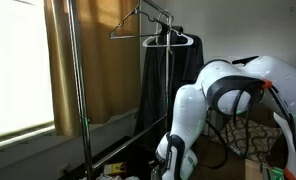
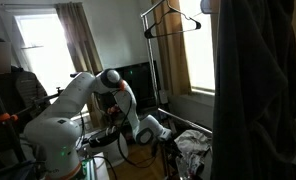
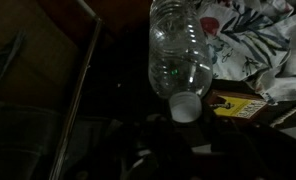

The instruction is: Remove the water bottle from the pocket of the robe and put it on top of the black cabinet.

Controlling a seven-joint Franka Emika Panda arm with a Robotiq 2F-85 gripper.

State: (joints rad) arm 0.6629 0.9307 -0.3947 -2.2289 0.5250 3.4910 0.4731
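Next, my gripper lets go of the water bottle on the black cabinet top beside the yellow box (image 1: 139, 157).
The water bottle (image 3: 178, 48) is clear plastic with a white cap (image 3: 185, 107). It fills the top middle of the wrist view, cap end toward the camera, and is free of any cloth. My gripper (image 3: 178, 150) is just below the cap, but its fingers are lost in the dark, so I cannot tell whether they touch the bottle. In both exterior views the gripper (image 1: 173, 160) (image 2: 164, 136) is low near the black cabinet top. The dark robe (image 1: 160, 90) hangs on the metal rack and also fills the right foreground in an exterior view (image 2: 258, 90).
Crumpled patterned cloth (image 3: 258, 40) and a yellow box (image 3: 243, 105) lie behind the bottle. A rack pole (image 3: 78, 90) slants at the left. A tan curtain (image 1: 88, 60) hangs by the window. An empty wire hanger (image 2: 173, 22) hangs on the rack.
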